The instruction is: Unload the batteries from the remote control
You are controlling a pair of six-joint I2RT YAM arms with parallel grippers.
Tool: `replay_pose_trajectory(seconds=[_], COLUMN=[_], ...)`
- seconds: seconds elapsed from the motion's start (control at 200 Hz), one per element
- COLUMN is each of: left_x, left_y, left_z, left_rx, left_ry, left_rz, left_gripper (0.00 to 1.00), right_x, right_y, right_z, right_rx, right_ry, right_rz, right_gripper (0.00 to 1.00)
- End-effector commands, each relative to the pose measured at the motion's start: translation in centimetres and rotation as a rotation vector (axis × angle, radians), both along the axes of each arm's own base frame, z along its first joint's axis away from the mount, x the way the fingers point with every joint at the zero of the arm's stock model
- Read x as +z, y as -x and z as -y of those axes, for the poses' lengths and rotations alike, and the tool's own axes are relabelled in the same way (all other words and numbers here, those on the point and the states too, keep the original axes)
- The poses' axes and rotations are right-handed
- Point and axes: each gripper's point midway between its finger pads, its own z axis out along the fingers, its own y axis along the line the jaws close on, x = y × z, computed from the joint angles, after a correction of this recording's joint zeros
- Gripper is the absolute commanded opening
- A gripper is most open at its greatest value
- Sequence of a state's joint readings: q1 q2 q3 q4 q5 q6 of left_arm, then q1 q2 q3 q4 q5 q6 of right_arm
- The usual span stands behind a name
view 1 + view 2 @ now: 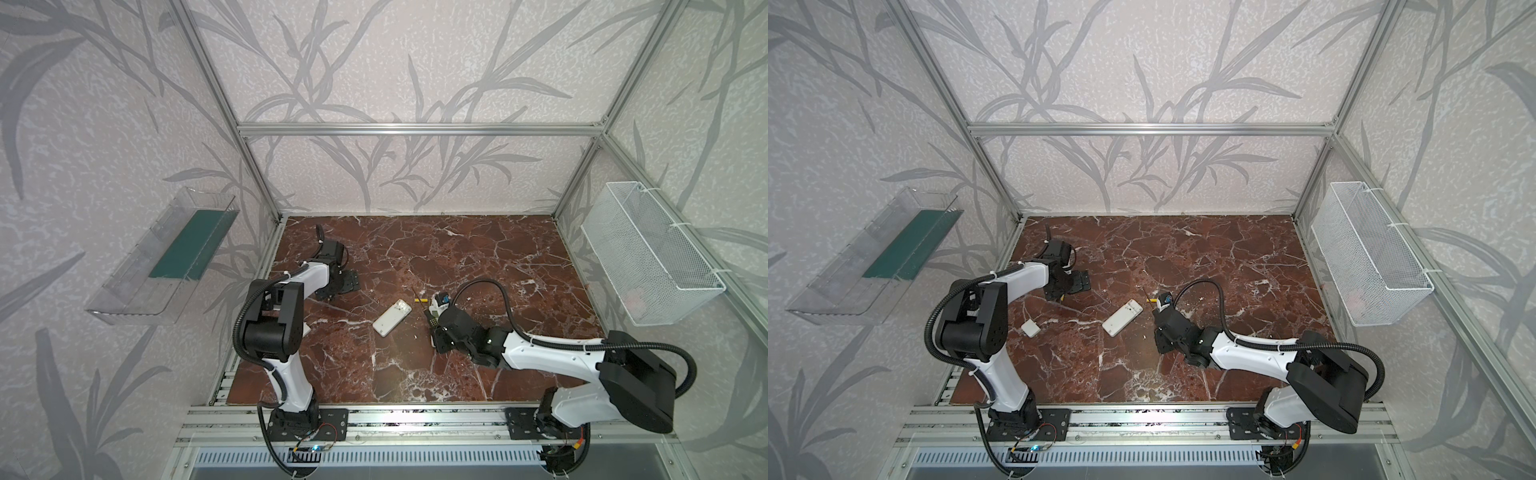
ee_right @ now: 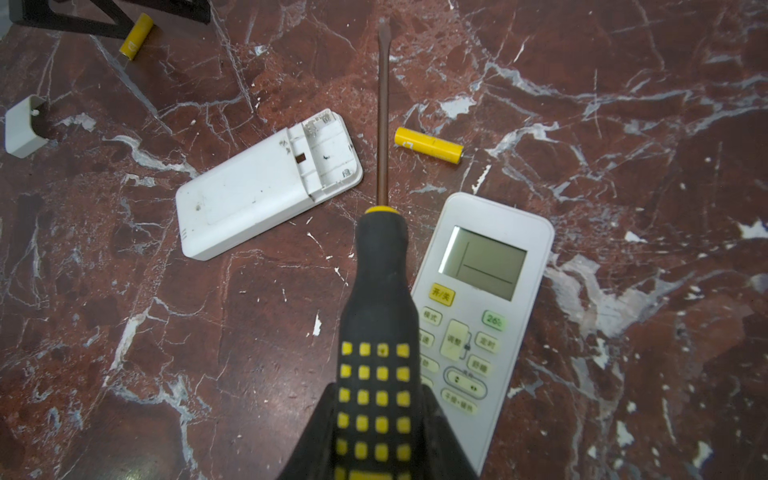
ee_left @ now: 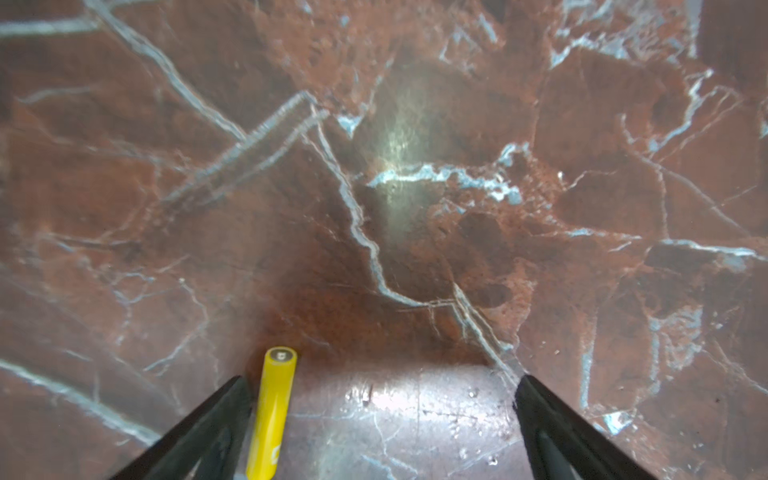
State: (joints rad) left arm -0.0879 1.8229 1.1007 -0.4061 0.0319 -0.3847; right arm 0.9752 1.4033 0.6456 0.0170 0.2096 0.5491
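My right gripper has the black-and-yellow screwdriver. I should set it down on the table (image 1: pixel 476 308) (image 2: pixel 744 324) beside the face-up white remote, away from the open remote.
A white remote control (image 2: pixel 266 183) lies back up mid-table, its battery compartment open and empty; it shows in both top views (image 1: pixel 392 317) (image 1: pixel 1122 317). One yellow battery (image 2: pixel 428 145) (image 1: pixel 420 299) lies loose just beyond it. Another battery (image 3: pixel 274 411) (image 2: pixel 136 35) lies on the table between my left gripper's (image 3: pixel 380 382) open fingers, close to one finger. My right gripper (image 2: pixel 380 399) (image 1: pixel 434 322) is shut on the black-and-yellow screwdriver (image 2: pixel 380 316), whose shaft points out between the remote and the first battery.
A second white remote (image 2: pixel 482 316) lies face up under the screwdriver handle. The detached white battery cover (image 2: pixel 23 126) (image 1: pixel 1030 328) sits near the left arm. A clear bin (image 1: pixel 166 253) hangs on the left wall and a white mesh basket (image 1: pixel 648 253) on the right wall.
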Motion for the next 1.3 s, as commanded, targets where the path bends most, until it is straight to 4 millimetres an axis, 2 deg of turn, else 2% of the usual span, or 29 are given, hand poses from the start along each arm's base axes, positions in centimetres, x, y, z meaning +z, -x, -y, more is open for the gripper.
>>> replay_pose_trajectory(seconds=[0.0,0.33,0.6,0.68,0.96,1.295], left_x=[-1.0,-0.3,0.1,0.3,0.9,2.0], left_y=[0.7,0.7,0.5,0.5,0.2,0.0], left_z=[0.3,0.6,1.5,1.9,2.1,1.5], left_rx=[0.034,0.027,0.001,-0.013,-0.048,-0.039], left_ry=[0.04,0.059,0.113,0.127,0.128,0.091], left_rz=[-0.028,-0.012,0.009,0.017,0.037,0.05], left_gripper=[0.99,0.99,0.99,0.99,0.99,0.99], right_x=[0.9,1.1,1.8,1.6,-0.3,-3.5], right_y=[-0.2,-0.4,-1.2,-1.8,-4.1,-4.1], right_z=[0.2,0.4,1.7,2.8,9.1,13.9], right_rx=[-0.014,-0.018,-0.051,-0.081,-0.266,-0.424], right_ry=[-0.013,-0.011,-0.011,-0.006,0.037,0.081], right_rz=[0.029,0.041,0.049,0.036,-0.019,-0.09], right_gripper=[0.0,0.0,0.0,0.0,0.0,0.01])
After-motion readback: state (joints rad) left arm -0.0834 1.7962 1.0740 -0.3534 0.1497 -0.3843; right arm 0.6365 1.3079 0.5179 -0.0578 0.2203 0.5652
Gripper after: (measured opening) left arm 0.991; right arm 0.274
